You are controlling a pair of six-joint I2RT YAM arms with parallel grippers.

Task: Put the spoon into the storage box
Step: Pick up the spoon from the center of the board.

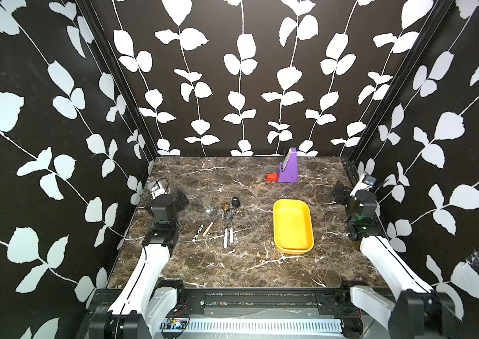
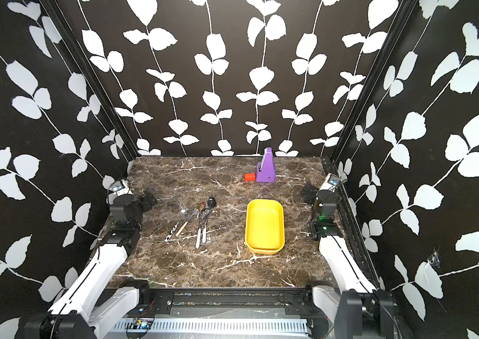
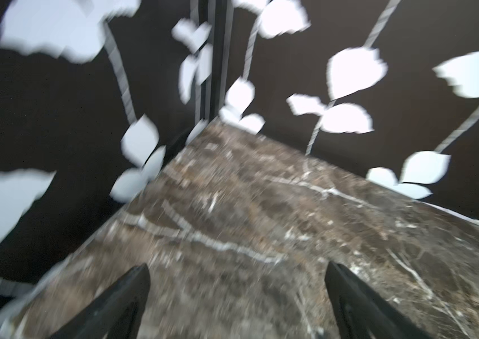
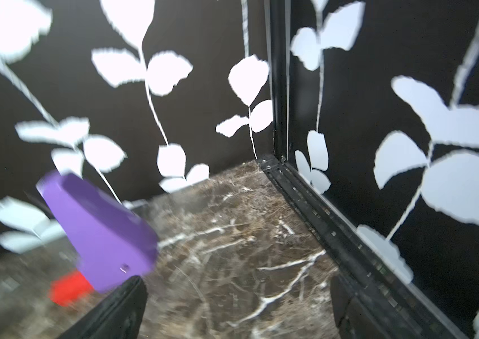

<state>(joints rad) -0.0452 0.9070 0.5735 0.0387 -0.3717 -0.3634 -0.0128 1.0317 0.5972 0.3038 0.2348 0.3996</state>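
The left gripper needs to next grip the middle of the black-and-white handle (image 1: 198, 231) of the outermost spoon, beside the wooden handle.
Several spoons (image 1: 226, 229) lie in a loose bunch left of the table's middle, handles toward the front; they show in both top views (image 2: 201, 232). Two have white handles, one a wooden handle, one a black-and-white handle. The storage box (image 1: 292, 226), a shallow yellow tray, sits empty to their right (image 2: 264, 226). My left gripper (image 1: 182, 199) hangs open at the left edge, left of the spoons and apart from them. In the left wrist view, the left gripper (image 3: 237, 264) has only marble between its fingers. My right gripper (image 1: 340, 193) stands open by the right wall, empty in its wrist view (image 4: 237, 278).
A purple wedge-shaped stand (image 1: 288, 167) and a small red block (image 1: 272, 177) stand at the back of the table, also seen in the right wrist view as the stand (image 4: 100, 229) and block (image 4: 68, 287). Black walls with white leaves close in three sides.
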